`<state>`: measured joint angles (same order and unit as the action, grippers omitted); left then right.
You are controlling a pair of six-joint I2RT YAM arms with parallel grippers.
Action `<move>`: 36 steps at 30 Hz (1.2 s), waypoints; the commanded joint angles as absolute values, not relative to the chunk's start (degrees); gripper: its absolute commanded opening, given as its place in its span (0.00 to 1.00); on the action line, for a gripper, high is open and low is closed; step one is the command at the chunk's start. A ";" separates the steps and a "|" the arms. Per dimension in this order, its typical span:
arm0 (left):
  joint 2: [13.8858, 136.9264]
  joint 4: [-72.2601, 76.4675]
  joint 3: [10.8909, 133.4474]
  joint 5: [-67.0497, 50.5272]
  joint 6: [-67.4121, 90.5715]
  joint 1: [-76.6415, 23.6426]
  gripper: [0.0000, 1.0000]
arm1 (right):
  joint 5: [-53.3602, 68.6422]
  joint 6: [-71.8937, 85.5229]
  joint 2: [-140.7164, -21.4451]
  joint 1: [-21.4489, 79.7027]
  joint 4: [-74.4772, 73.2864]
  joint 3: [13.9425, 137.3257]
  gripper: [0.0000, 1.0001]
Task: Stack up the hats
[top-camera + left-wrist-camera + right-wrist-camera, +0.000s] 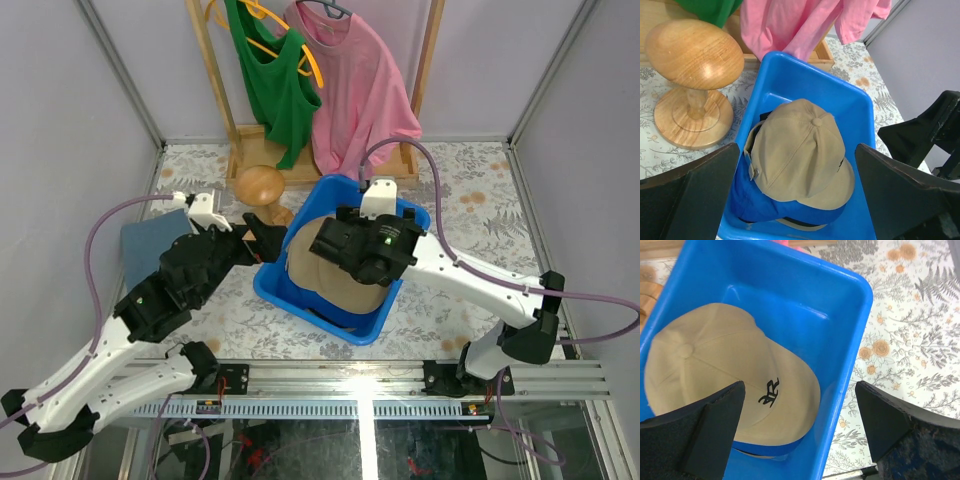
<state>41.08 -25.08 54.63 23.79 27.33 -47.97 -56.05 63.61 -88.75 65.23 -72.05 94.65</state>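
Observation:
Next, my right gripper goes to the round button (315,236) (685,350) on top of the tan cap and closes there.
A tan cap (800,155) with black embroidered letters (769,392) lies on top of a royal blue cap (765,205) inside a blue tub (400,285). A further brim edge shows under the blue cap (800,226). The stack also shows in the top view (320,275) and the right wrist view (725,365). My left gripper (797,200) is open and empty, above the tub's left side. My right gripper (800,430) is open and empty, hovering over the caps in the tub. The right arm hides part of the caps in the top view.
A round wooden dome stand (692,65) stands left of the tub. A folded grey-blue cloth (150,240) lies at the far left. A wooden rack with a green top (270,80) and a pink shirt (360,90) stands behind.

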 commanded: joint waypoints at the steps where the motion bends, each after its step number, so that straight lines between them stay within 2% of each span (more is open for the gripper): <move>1: 38.25 -26.84 57.60 24.03 27.35 -48.25 1.00 | -64.43 70.18 -90.03 69.09 -83.15 102.58 0.99; 7: 41.20 -29.50 61.39 25.76 29.16 -48.23 1.00 | -60.21 48.34 -85.80 69.43 -62.17 97.05 0.97; 12: 44.20 -31.71 63.88 27.46 33.14 -48.25 0.98 | -53.73 31.44 -79.22 69.43 -40.52 87.12 0.88; 15: 46.05 -33.32 65.23 28.34 34.88 -48.27 0.96 | -52.17 26.60 -80.11 69.44 -34.27 84.73 0.85; 24: 46.74 -36.10 67.47 31.21 36.12 -48.27 0.93 | -48.01 22.93 -92.11 64.53 -32.42 93.03 0.86; 36: 46.74 -36.44 67.09 31.97 35.92 -48.34 0.91 | -38.85 24.29 -96.83 57.50 -32.42 94.27 0.86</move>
<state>46.70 -36.03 66.08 30.26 35.70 -47.97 -42.46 24.18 -95.98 58.02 -33.87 91.79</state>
